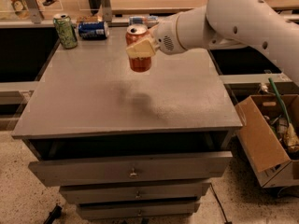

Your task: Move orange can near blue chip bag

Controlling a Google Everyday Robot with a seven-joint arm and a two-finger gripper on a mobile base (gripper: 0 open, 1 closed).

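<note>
Next, my gripper lets go of the orange can so that it rests on the grey table's middle (137,84), in front of the slim blue and silver can lying at the back.
The orange can (140,64), red-orange with a silver top, is held upright above the grey table (93,101); its shadow falls on the tabletop below it. My gripper (140,50) is shut on the can, coming in from the right, with a cream finger (141,48) across the can's front. The slim blue and silver can lies at the table's back edge, just behind the orange can and partly hidden by it and the arm.
A green can (64,31) stands upright at the table's back left. A blue can (93,30) lies on its side next to it. A cardboard box (266,139) of clutter sits on the floor to the right. Drawers (133,171) are below the tabletop.
</note>
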